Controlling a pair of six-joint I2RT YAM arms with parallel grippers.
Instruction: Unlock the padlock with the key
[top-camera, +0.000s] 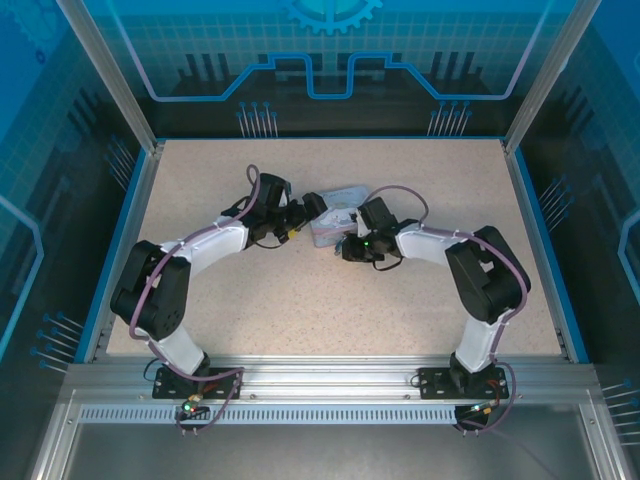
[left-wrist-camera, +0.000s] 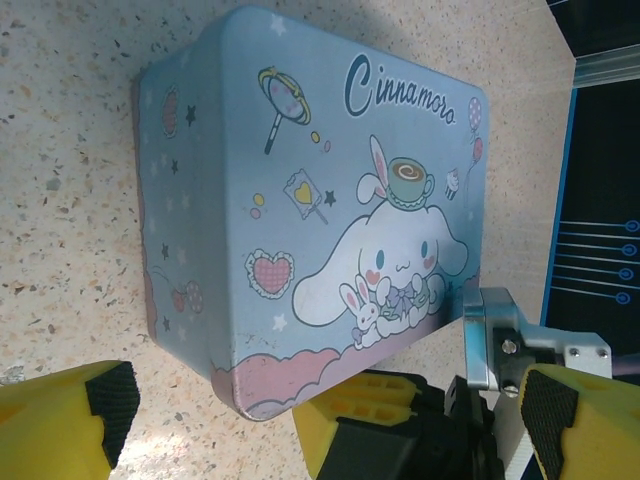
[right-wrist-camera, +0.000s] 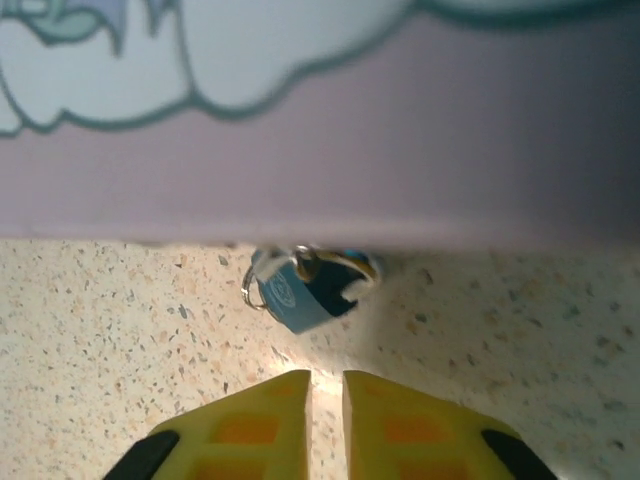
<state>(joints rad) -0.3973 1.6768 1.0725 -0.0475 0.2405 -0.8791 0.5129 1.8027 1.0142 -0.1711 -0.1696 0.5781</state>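
Note:
My right gripper's closed fingers stop short of the padlock under the tin's edge, so I will open them, reach in and grab its teal-blue body (right-wrist-camera: 300, 301).
The small padlock (right-wrist-camera: 300, 290) has a teal-blue body and a silvery shackle. It hangs from the latch on the front wall of the pale blue cartoon tin (left-wrist-camera: 310, 190), with a thin wire ring (right-wrist-camera: 252, 290) at its left. I cannot make out the key as a separate thing. My right gripper (right-wrist-camera: 327, 420) points at the padlock from a short way off. Its yellow fingers are drawn together to a narrow slit with nothing in it. My left gripper (left-wrist-camera: 320, 430) stands wide open at the tin's near corner and holds nothing.
The tin (top-camera: 335, 225) lies at the table's middle with both arms converging on it. The right arm's yellow finger and black body (left-wrist-camera: 400, 425) sit under the tin's edge, between my left fingers. Blue enclosure walls (top-camera: 530, 220) ring the speckled table.

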